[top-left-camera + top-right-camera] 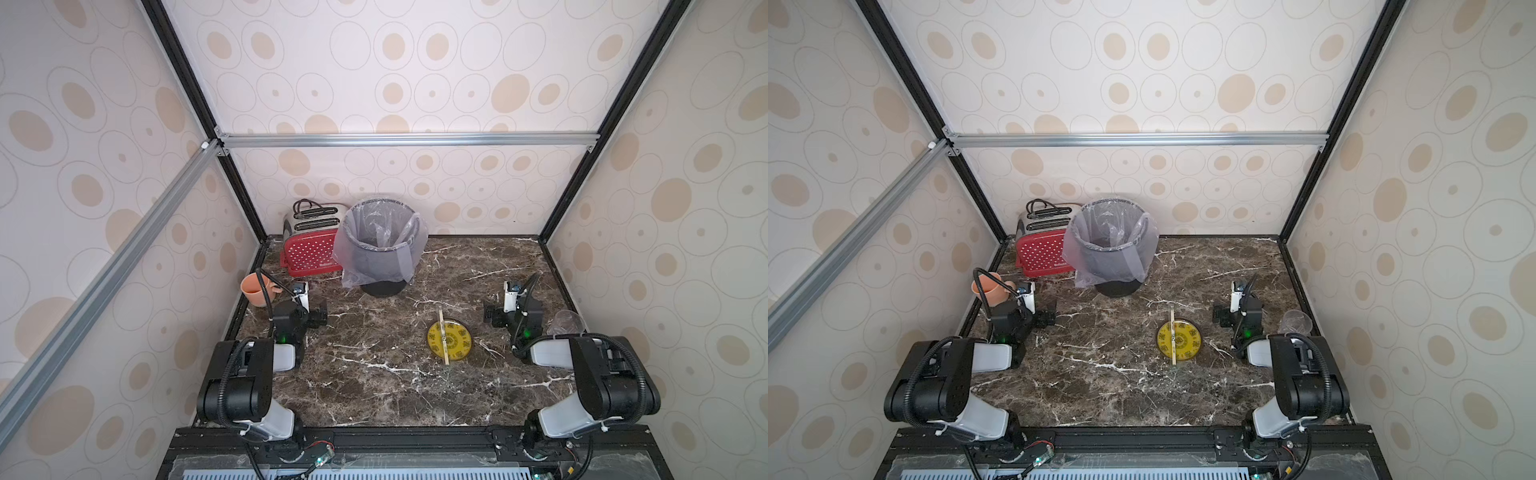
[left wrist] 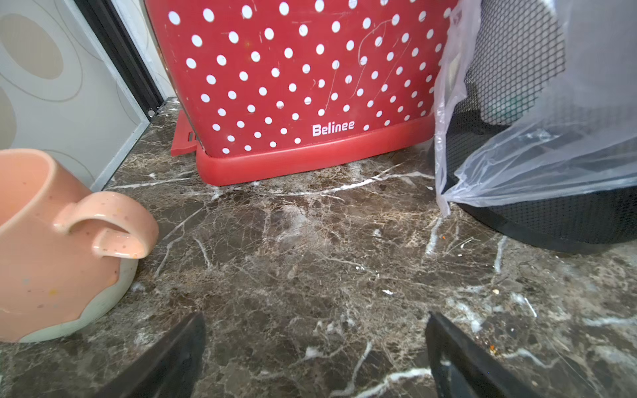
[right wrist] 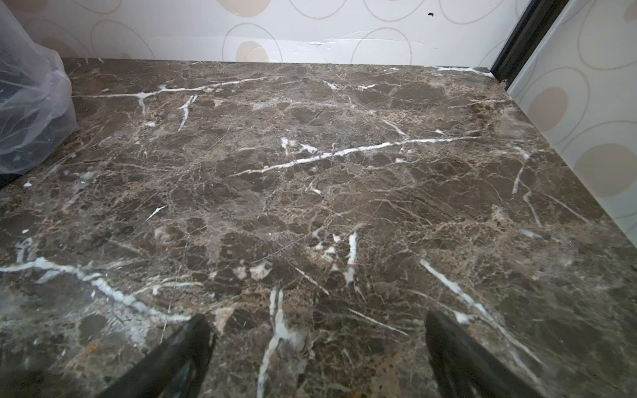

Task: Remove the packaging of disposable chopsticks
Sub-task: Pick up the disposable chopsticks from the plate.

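Observation:
Next, I will close my right gripper on the middle of the disposable chopsticks [image 1: 444, 341], where they cross the yellow plate.
The disposable chopsticks [image 1: 441, 316] [image 1: 1170, 316] lie across a small yellow plate [image 1: 459, 347] [image 1: 1188, 345], right of the table's centre in both top views. Their packaging [image 1: 445, 343] [image 1: 1172, 341], a narrow clear sleeve with dark marks, is still round them. My left gripper [image 1: 300, 287] [image 1: 1028, 289] stands open at the left, well away from the plate. Nothing but marble shows between its fingers in the left wrist view [image 2: 315, 344]. My right gripper [image 1: 512, 287] [image 1: 1239, 287] stands open just behind and to the right of the plate, over bare marble [image 3: 319, 344]. Neither wrist view shows the chopsticks.
A grey bin [image 1: 380, 249] [image 2: 551, 213] with a translucent liner [image 3: 31, 103] stands at the back centre. A red dotted toaster [image 1: 307, 253] [image 2: 303, 86] is on its left. An orange mug [image 1: 254, 289] [image 2: 51, 241] sits beside my left gripper. A clear cup [image 1: 567, 322] stands by the right wall.

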